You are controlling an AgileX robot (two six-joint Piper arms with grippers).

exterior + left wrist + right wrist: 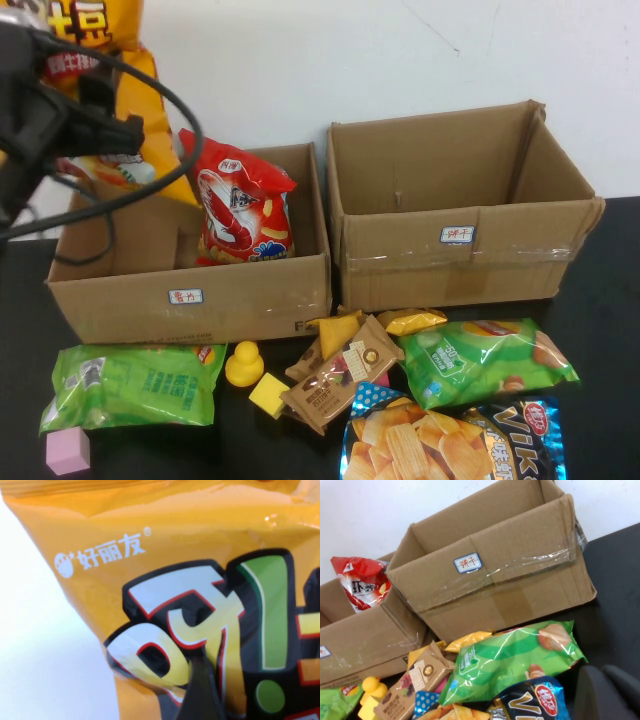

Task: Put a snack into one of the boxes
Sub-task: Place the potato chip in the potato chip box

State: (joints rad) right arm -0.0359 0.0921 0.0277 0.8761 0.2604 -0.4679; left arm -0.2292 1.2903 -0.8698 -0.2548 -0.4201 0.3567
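The left gripper I use will release the yellow-orange snack bag in the cardboard box (pixel 152 212), beside the red shrimp-chip bag. The snack bag now hangs over a box's rear corner.
My left gripper (pixel 100 130) is raised at the far left, above the left cardboard box (pixel 190 295). It is shut on a large yellow-orange snack bag (pixel 155 140) that hangs over the box's left rear corner. That bag (pixel 165 555) fills the left wrist view, with one dark finger (pixel 200 695) across it. A red shrimp-chip bag (pixel 243 205) stands inside the left box. The right box (pixel 450 260) looks empty. My right gripper (pixel 607 695) is outside the high view. In its wrist view it sits low near the table's right side, fingers together and empty.
In front of the boxes lie a green bag (pixel 130 385), a second green bag (pixel 485 360), a blue chip bag (pixel 450 440), a brown snack pack (pixel 340 375), a yellow duck (pixel 243 363), a yellow block (pixel 268 393) and a pink cube (pixel 68 452). A cable loops over the left box.
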